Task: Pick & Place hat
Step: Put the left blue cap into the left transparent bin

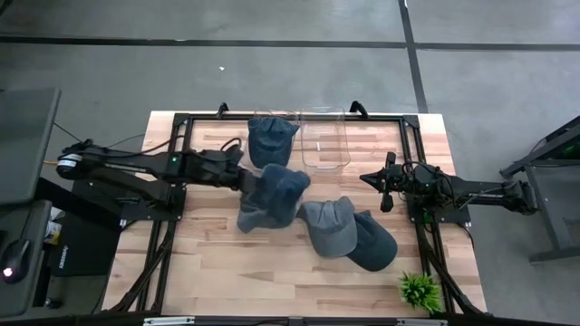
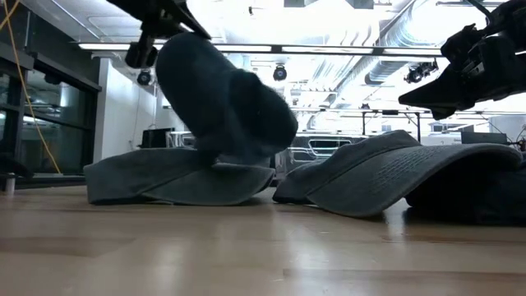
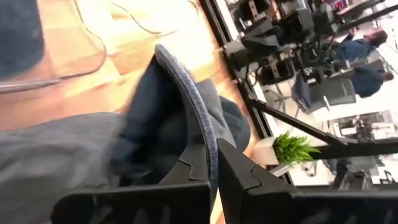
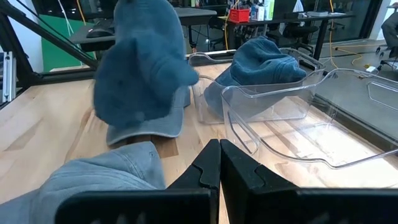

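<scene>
I should take the raised dark blue hat over by closing my right gripper on the top [image 1: 301, 186] [image 4: 151, 84] of that hat, opposite my left gripper.
My left gripper [image 1: 250, 179] is shut on a dark blue hat [image 1: 283, 186] over the table's middle; the hat also shows raised in the low view [image 2: 222, 99] and in the right wrist view [image 4: 143, 68]. A grey hat [image 1: 256, 217] lies flat on the table under it. A second blue hat [image 1: 272, 136] sits in a clear bin [image 1: 288, 116] at the far edge. A grey hat [image 1: 331, 226] and a dark hat [image 1: 373, 243] lie overlapping at the near right. My right gripper [image 1: 382, 186] is shut and empty, held above the table at the right. My left gripper pinches the hat's brim edge [image 3: 200, 124] between its two fingers [image 3: 242, 180], coming level from the table's left side. The brim stands on edge between them. The crown hangs below and beyond the fingers, over the hat on the table; whether the two touch, I cannot tell.
A second clear bin [image 1: 326, 145] stands empty next to the first at the far edge, and shows close in the right wrist view [image 4: 298, 118]. A small green plant [image 1: 419, 290] stands at the near right corner. Bare wood lies at the near left.
</scene>
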### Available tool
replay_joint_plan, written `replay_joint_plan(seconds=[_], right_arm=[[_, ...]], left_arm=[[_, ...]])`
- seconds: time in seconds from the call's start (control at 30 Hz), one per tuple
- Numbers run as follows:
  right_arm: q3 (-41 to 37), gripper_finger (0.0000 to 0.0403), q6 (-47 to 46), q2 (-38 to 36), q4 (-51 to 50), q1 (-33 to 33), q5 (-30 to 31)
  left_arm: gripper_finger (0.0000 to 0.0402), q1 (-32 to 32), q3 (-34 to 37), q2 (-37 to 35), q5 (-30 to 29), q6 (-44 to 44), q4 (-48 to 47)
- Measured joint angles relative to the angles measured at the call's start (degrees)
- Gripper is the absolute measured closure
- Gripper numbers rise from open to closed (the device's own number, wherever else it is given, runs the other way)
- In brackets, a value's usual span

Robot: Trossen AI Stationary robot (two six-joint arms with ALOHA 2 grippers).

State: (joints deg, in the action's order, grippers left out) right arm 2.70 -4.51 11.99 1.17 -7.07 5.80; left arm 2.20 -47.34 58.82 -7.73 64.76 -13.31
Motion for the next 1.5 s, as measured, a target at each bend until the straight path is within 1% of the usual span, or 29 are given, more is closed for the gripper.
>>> replay_joint_plan(seconds=[0.17, 0.3, 0.6, 0.97, 1.03, 1.1, 1.3, 1.4, 1.5], right_arm=[[0.0, 0.0402, 0.0, 0.0, -0.1, 0.0, 0.0], [0.0, 0.0402, 0.0, 0.0, -0.1, 0.0, 0.0], [0.0, 0.0402, 0.0, 0.0, -0.1, 0.0, 0.0], [0.0, 0.0402, 1.2, 0.0, 0.0, 0.0, 0.0], [0.0, 0.0402, -3.5, 0.0, 0.4, 0.0, -0.9], [0.0, 0.0402, -12.2, 0.0, 1.9, 0.0, -2.3], [0.0, 0.0402, -33.9, 0.2, 4.3, 0.0, 2.2], [0.0, 0.0402, -39.4, 1.7, 5.3, 0.0, 1.4], [0.0, 0.0402, -40.5, 4.5, 11.8, 0.0, -0.1]], left_arm=[[0.0401, 0.1, 0.0, -1.1, 0.1, -1.7, -0.2], [0.0401, 0.1, -0.1, -1.8, 2.4, -3.0, 2.8], [0.0401, 0.1, 0.0, -1.7, 7.2, -4.5, 3.7], [0.0402, 0.1, 0.0, -1.7, 8.6, -4.2, 3.7], [0.0402, 0.1, 0.0, -1.7, 8.7, -4.1, 3.7], [0.0402, 0.1, 0.0, -1.7, 8.7, -4.1, 3.7], [0.0402, 0.1, 0.0, -1.7, 8.4, -4.6, 4.7], [0.0402, 0.1, 0.0, -1.7, 8.4, -5.5, 7.2], [0.0402, 0.0, 0.0, -1.7, 8.4, -6.2, 9.3]])
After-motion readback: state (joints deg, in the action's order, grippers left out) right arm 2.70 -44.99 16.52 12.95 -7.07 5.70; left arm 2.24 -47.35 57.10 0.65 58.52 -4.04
